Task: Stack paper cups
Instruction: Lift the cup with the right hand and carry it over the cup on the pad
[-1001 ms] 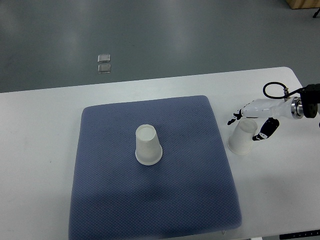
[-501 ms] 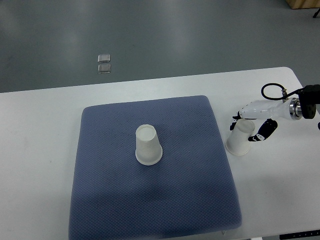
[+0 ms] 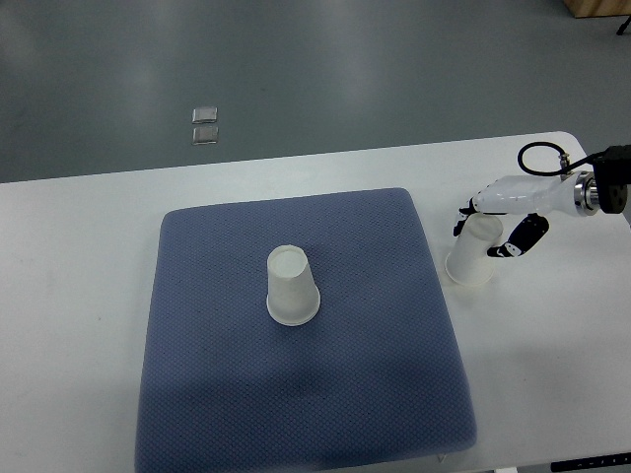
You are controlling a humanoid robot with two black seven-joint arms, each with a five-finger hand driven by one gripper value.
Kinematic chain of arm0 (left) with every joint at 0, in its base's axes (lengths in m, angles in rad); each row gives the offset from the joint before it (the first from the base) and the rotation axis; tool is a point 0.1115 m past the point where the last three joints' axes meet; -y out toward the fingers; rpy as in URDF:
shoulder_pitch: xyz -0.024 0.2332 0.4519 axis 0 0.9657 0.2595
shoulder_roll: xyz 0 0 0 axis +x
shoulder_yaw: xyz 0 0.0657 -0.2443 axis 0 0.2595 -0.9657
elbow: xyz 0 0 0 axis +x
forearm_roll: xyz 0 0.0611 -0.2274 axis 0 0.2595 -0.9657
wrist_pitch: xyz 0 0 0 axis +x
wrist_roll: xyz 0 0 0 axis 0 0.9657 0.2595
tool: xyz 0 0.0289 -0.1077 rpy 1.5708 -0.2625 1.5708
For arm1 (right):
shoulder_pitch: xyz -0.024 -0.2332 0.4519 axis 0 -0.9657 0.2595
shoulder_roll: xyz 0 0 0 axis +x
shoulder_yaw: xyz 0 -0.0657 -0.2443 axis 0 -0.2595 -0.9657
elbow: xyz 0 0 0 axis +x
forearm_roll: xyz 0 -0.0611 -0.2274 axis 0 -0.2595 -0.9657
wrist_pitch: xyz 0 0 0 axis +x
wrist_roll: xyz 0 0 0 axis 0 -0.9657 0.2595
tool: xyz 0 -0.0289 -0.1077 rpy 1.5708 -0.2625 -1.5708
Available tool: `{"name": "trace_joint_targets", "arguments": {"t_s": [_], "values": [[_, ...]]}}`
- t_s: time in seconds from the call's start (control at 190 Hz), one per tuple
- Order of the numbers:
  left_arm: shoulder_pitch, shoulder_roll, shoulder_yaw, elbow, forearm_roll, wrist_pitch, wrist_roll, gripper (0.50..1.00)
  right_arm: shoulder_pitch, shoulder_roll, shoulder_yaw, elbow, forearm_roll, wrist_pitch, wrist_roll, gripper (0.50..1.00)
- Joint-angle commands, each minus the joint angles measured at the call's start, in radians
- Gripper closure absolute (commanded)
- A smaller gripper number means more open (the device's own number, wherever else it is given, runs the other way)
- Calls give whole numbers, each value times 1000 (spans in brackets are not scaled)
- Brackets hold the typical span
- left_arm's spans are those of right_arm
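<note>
The cup in my right gripper, now upside down at the mat's edge, will be let go on top of the white paper cup (image 3: pixel 292 242) near the middle of the mat.
A white paper cup (image 3: pixel 291 287) stands upside down near the middle of the blue-grey mat (image 3: pixel 306 394). A second white paper cup (image 3: pixel 470 259) is upside down at the mat's right edge, over the white table. My right hand (image 3: pixel 489 230) comes in from the right edge and is shut on this second cup, fingers on its upper part and thumb on its right side. The left arm does not show.
The white table (image 3: pixel 79 286) carries the mat. A black cable loop (image 3: pixel 537 158) sits by the right wrist. Two small clear squares (image 3: pixel 205 125) lie on the grey floor beyond the table.
My right hand with the second cup has moved slightly up and left, toward the mat's right edge. The cup on the mat has not moved.
</note>
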Motion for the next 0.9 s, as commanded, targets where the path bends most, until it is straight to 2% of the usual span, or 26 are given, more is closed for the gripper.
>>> {"name": "trace_joint_targets", "arguments": {"t_s": [0.0,0.379,0.575,0.896], "values": [[0,0,0,0,0,0,0,500,48,-1,3,3,2,20,0,865],[0,0,0,0,0,0,0,500,253,14,8,123,13,155,2,865],[0,0,0,0,0,0,0,500,362,31,12,210,61,230,26,865],[0,0,0,0,0,0,0,500,422,168,24,225,174,232,21,865]]}}
